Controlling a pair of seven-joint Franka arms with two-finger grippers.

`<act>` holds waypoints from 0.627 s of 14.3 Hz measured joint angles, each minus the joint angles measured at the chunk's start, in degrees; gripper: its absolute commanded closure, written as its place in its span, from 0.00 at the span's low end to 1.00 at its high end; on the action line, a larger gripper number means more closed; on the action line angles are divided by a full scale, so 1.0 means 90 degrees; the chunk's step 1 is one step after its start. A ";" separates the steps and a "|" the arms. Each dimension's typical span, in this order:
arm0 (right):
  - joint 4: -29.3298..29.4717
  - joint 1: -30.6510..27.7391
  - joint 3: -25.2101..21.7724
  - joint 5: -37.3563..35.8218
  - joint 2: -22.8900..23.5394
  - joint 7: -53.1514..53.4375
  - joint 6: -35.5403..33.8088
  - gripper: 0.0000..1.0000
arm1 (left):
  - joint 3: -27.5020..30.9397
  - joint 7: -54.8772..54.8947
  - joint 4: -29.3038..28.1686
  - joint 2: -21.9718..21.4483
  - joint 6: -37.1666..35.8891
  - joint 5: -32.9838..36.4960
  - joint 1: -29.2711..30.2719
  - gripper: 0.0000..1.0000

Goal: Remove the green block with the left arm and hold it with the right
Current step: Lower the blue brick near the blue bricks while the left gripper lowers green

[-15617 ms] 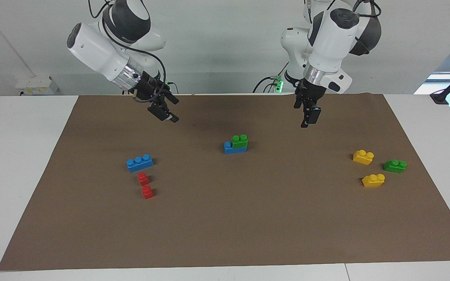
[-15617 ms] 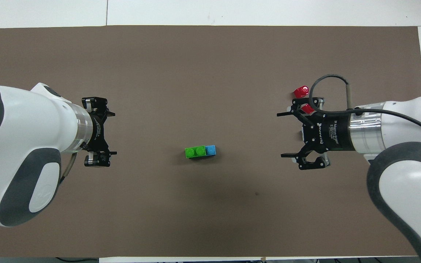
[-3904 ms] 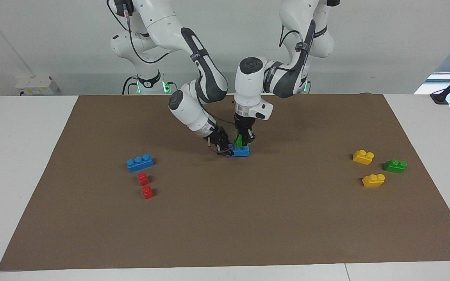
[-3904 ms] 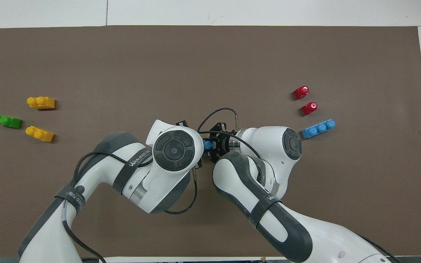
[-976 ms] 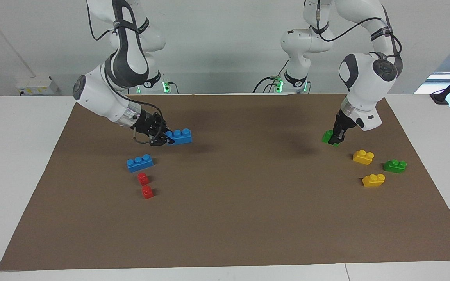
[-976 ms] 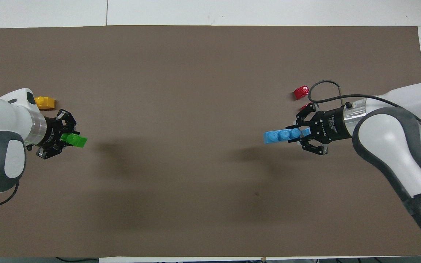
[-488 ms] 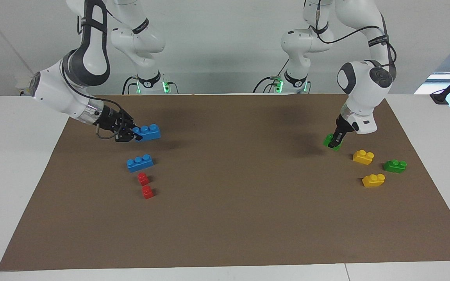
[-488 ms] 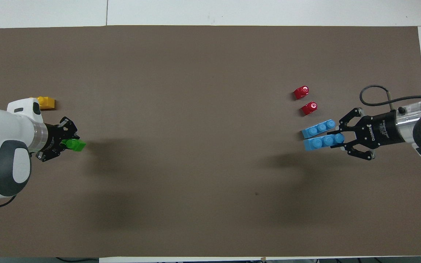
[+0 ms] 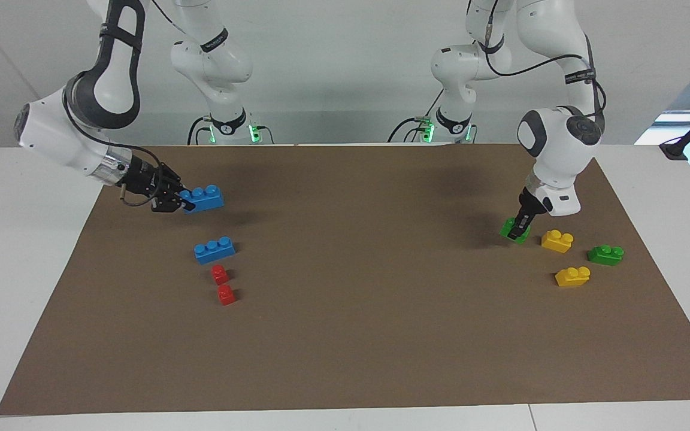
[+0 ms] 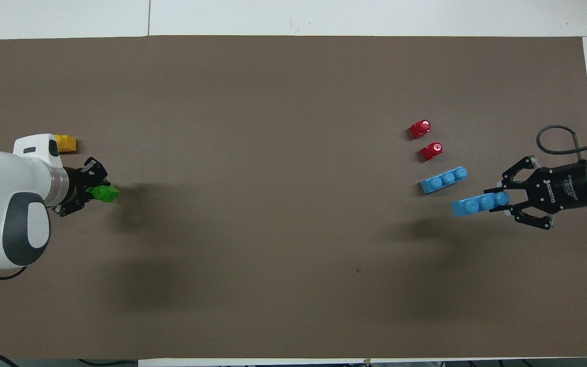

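Next, my left gripper lets go of the green block on the brown mat, a short way from the yellow brick (image 10: 108,188).
The bright-green two-stud green block (image 9: 513,230) (image 10: 105,193) is tilted and low over the brown mat (image 9: 357,311), close beside a yellow brick (image 9: 557,240). My left gripper (image 9: 518,230) (image 10: 97,192) comes down on it from above and is shut on it. I cannot tell whether the block touches the mat. At the right arm's end of the table, my right gripper (image 9: 184,203) (image 10: 497,200) is shut on one end of a blue three-stud brick (image 9: 202,197) (image 10: 474,206). It holds that brick level in the air over the mat.
A loose blue three-stud brick (image 9: 214,249) and two red blocks (image 9: 220,274) (image 9: 226,294) lie at the right arm's end. Another yellow brick (image 9: 572,276) and a darker green brick (image 9: 605,254) lie at the left arm's end. White table (image 9: 33,251) surrounds the mat.
My left gripper has lowered the green block toward the yellow bricks. My right gripper has carried the blue brick farther toward the right arm's end of the table.
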 measured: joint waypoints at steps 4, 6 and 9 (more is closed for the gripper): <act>-0.0086 -0.0034 0.0000 -0.0005 -0.0001 -0.0325 0.0042 1.00 | -0.0002 0.0267 0.0001 0.0255 0.0239 0.0000 0.0008 0.85; -0.0222 -0.0057 0.0000 -0.0006 0.0001 -0.0550 0.0262 1.00 | -0.0006 0.0311 0.0010 0.0346 0.0323 0.0000 0.0008 0.85; -0.0379 -0.0065 0.0003 -0.0006 0.0020 -0.0718 0.0495 1.00 | -0.0011 0.0406 0.0014 0.0396 0.0389 0.0000 0.0008 0.76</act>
